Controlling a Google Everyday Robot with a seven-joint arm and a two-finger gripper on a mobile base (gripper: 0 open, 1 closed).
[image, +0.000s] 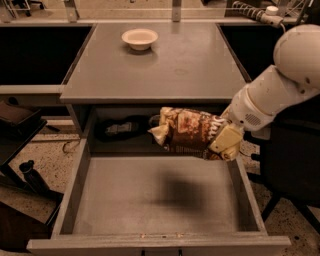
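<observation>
Next, my gripper lets go of the snack bag on the open grey drawer's bottom, near the middle (153, 171), a little toward the desk.
A brown and tan snack bag (187, 131) hangs sideways above the back right of an open grey drawer (155, 200). My gripper (224, 142) is shut on the bag's right end, coming in from the right on a white arm (280, 90). The bag's crimped left end points left, just in front of the desk's edge. Its shadow falls on the drawer floor below.
A grey desk (160, 60) stands behind the drawer with a small white bowl (140, 38) near its back left. A dark object (120, 129) lies in the recess under the desk top. A dark chair (292, 160) is on the right, dark furniture on the left.
</observation>
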